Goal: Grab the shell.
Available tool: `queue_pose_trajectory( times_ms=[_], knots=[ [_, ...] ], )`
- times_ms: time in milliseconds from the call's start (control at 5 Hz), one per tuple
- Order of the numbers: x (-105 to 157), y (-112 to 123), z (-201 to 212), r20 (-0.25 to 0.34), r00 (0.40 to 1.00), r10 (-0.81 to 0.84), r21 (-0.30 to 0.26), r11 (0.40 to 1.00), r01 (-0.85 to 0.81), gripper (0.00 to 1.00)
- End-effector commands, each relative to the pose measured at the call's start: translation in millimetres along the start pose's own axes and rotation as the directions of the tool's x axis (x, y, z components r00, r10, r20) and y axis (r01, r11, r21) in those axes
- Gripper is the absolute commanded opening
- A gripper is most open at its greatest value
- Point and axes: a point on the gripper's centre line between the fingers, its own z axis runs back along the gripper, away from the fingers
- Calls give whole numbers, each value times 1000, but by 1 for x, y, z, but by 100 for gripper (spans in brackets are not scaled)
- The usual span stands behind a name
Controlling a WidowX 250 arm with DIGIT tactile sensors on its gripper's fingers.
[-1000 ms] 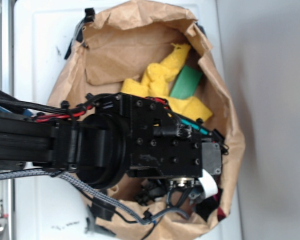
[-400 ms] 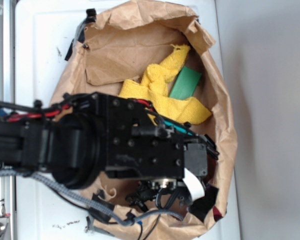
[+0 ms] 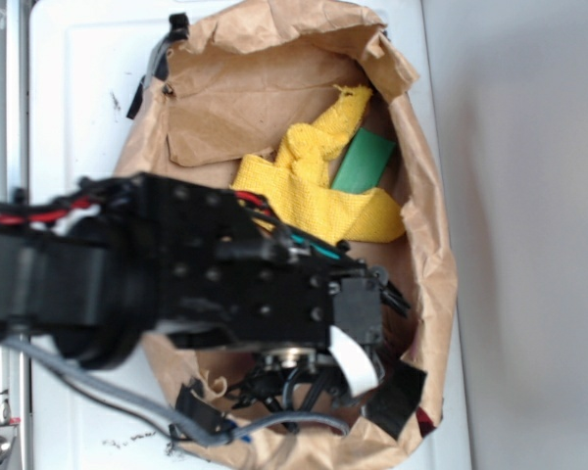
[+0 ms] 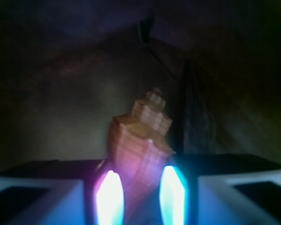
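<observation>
The shell leans while my gripper pinches its narrow lower end, so I will open and grab the shell around its wide body (image 4: 138,144) before lifting it.
In the wrist view the shell (image 4: 139,136), an orange-brown ribbed spiral, stands between my two glowing pads (image 4: 110,197), its stepped spire pointing away from me. My gripper (image 4: 141,197) is shut on the shell's lower body, with a pad against each side. Dim brown paper lies behind it. From the exterior camera my black arm covers the bag's lower half. There the gripper (image 3: 294,377) is mostly buried under the wrist, and the shell is hidden.
A crumpled brown paper bag (image 3: 274,108) lies open on a white surface (image 3: 78,98). Inside it are a yellow cloth (image 3: 314,186) and a green block (image 3: 365,162). A black clip (image 3: 155,69) holds the bag's upper left edge.
My arm has shifted left in the exterior view and looms larger and blurrier. More of the yellow cloth and of the bag's right side is uncovered.
</observation>
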Motion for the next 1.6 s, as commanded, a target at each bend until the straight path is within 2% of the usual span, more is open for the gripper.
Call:
queue_pose_trajectory(
  times_ms=[0,200,400,600,800,1000,1200,1400],
  knots=[
    [-3,6,46,88,994,66,-5,998,-66,0],
    [-1,8,36,74,997,36,-45,998,-33,100],
    [6,4,20,51,999,20,-70,997,-16,100],
    [16,-4,-1,67,996,53,-104,994,-46,100],
    [23,-13,-12,92,995,-36,-110,993,46,100],
    [25,-16,-25,76,989,-130,-90,987,136,100],
    [24,-15,-24,69,990,-126,-83,988,131,100],
    [20,-14,-13,84,992,-97,-64,993,102,0]
  ],
)
